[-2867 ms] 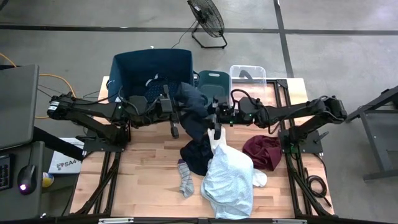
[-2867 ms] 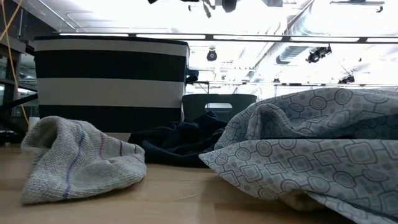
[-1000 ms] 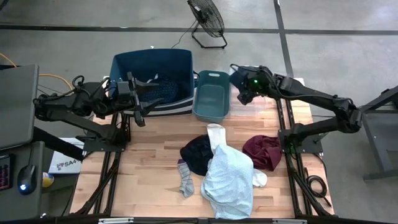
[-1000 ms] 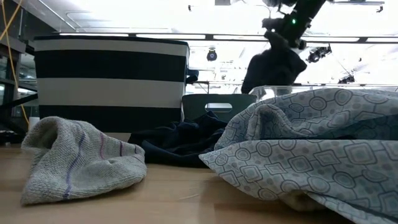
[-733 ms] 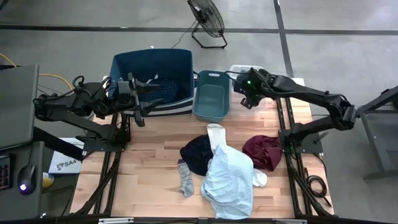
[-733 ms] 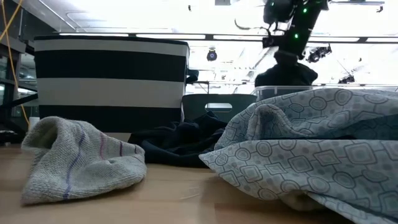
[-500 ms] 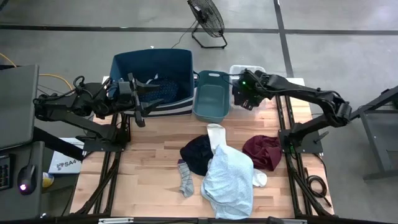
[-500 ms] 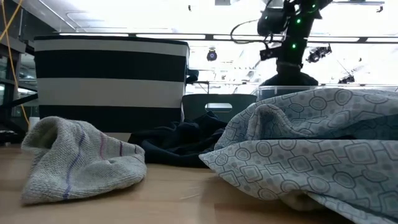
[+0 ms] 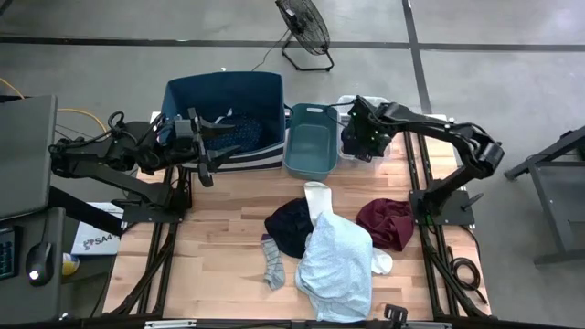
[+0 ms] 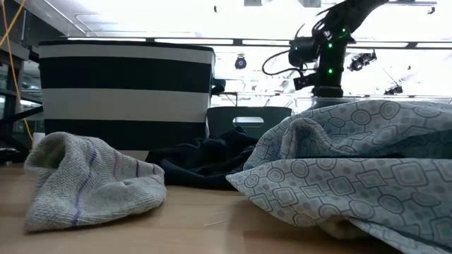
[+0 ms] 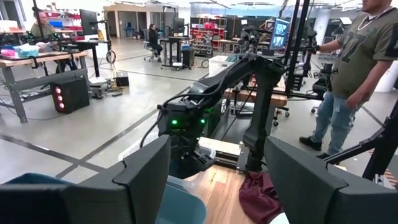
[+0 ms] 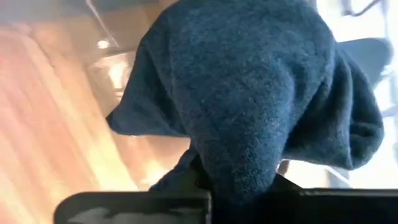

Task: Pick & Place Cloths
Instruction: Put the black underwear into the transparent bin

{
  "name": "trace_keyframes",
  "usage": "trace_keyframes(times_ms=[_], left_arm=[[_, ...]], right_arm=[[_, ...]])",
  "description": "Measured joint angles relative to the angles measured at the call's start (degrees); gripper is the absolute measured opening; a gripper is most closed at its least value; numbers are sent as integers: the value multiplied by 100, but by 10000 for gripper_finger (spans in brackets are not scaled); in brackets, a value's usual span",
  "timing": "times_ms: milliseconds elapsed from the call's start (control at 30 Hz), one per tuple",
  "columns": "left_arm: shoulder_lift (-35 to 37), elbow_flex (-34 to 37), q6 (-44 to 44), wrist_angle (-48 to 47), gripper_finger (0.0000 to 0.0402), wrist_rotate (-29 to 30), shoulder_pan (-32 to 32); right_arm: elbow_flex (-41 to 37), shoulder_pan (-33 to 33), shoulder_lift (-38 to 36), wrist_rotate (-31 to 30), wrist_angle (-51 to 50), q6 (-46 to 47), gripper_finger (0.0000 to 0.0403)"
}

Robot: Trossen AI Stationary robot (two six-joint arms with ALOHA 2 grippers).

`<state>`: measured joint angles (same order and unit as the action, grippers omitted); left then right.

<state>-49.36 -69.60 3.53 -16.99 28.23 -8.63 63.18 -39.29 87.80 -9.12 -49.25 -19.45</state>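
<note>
My right gripper has the dark blue cloth. It will let go of it inside the clear bin (image 9: 362, 144) beside the small teal bin.
My right gripper (image 9: 358, 137) is down in the clear bin (image 9: 377, 102) at the table's far right, shut on a dark blue cloth (image 12: 261, 93). In the low view the right arm (image 10: 326, 63) rises behind the pale patterned shirt (image 10: 353, 162). On the table lie the pale shirt (image 9: 336, 265), a black cloth (image 9: 291, 224), a maroon cloth (image 9: 386, 224), a grey sock (image 9: 272, 265) and a white sock (image 9: 317, 196). My left gripper (image 11: 214, 180) hangs open and holds nothing beside the big blue bin (image 9: 224, 91). My right gripper pinches a bunched fold of the dark blue cloth (image 12: 236, 165) between its two fingers, coming from above. The cloth bulges out past the fingers and sags into the clear bin. The cloth itself hides how many layers are caught.
A small teal bin (image 9: 309, 139) stands between the big blue bin, which holds dark dotted cloth (image 9: 233, 128), and the clear bin. Bare wood (image 9: 219, 238) lies on the table's left half. A person (image 11: 360, 68) stands in the room beyond the table.
My right gripper has come down over the clear bin and moved toward the table's right, staying shut. The dark blue cloth, which hung mostly above the bin's rim, has sunk into the bin.
</note>
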Motion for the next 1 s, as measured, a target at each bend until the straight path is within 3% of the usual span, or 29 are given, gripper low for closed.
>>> trace_keyframes(times_ms=[300, 667, 1000], left_arm=[[0, 2, 0, -7, 255, -2, 0], [0, 2, 2, -7, 255, -4, 1], [-2, 2, 155, -187, 255, -26, 0]], right_arm=[[0, -591, 57, 936, 74, 771, 4], [-2, -841, 57, 1101, 658, 2568, 4], [-2, -638, 162, 878, 758, 1038, 4]])
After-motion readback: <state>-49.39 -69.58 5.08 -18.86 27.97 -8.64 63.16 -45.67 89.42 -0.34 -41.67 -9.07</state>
